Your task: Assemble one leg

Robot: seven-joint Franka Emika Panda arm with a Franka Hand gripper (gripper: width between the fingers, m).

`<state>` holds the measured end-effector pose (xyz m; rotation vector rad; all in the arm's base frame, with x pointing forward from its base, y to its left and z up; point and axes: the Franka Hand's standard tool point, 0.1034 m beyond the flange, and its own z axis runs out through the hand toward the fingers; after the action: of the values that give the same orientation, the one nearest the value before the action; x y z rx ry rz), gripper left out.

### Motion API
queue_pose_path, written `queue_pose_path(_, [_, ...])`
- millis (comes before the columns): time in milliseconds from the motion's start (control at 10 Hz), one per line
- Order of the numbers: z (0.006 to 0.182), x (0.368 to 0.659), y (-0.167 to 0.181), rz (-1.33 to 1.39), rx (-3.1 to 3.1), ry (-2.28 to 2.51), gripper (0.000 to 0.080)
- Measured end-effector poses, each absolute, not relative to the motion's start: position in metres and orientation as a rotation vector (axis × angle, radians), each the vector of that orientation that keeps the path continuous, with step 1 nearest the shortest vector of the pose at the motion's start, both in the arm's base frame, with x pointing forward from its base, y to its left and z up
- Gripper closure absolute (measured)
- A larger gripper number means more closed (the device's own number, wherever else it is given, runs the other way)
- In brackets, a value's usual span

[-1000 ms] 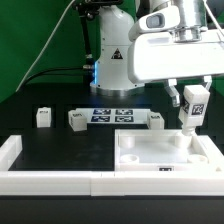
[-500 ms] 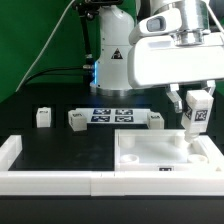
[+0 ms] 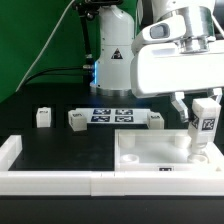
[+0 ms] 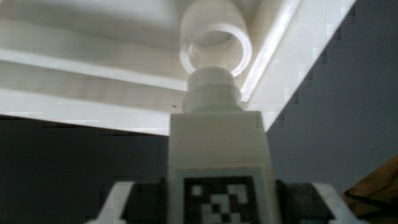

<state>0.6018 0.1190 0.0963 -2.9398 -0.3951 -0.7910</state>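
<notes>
The robot's gripper needs to lower the white leg upright into the round hole (image 3: 198,157) (image 4: 215,48) at the white square panel's corner; it's too early to release it, as the leg is still above the hole.
My gripper (image 3: 204,122) is shut on a white leg (image 3: 204,127) with a black-and-white tag, holding it upright over the near right corner of the large white square panel (image 3: 150,155). In the wrist view the leg (image 4: 221,140) fills the middle between my two fingers, its round tip close to a round hole (image 4: 221,47) in the panel's corner recess. Three more legs stand on the table: one at the exterior view's left (image 3: 42,117), one beside the marker board (image 3: 76,118), one to the board's right (image 3: 156,119).
The marker board (image 3: 112,116) lies in the middle at the back. Long white border rails (image 3: 60,180) run along the front and at the exterior view's left (image 3: 8,150). The robot's base (image 3: 115,55) stands behind the board.
My gripper has moved with the leg toward the exterior view's right and downward, closer to the panel's near right corner. The other legs have not moved.
</notes>
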Motion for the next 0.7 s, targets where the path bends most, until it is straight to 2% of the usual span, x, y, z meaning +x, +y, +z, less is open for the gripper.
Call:
queue_pose_path(300, [0.0900, 0.5918, 0.1194, -0.843, -2.928, -0.397, 0.0509])
queue_pose_path(700, [0.0896, 0.5935, 0.1145, -0.878, -2.925, -0.396, 0.0509])
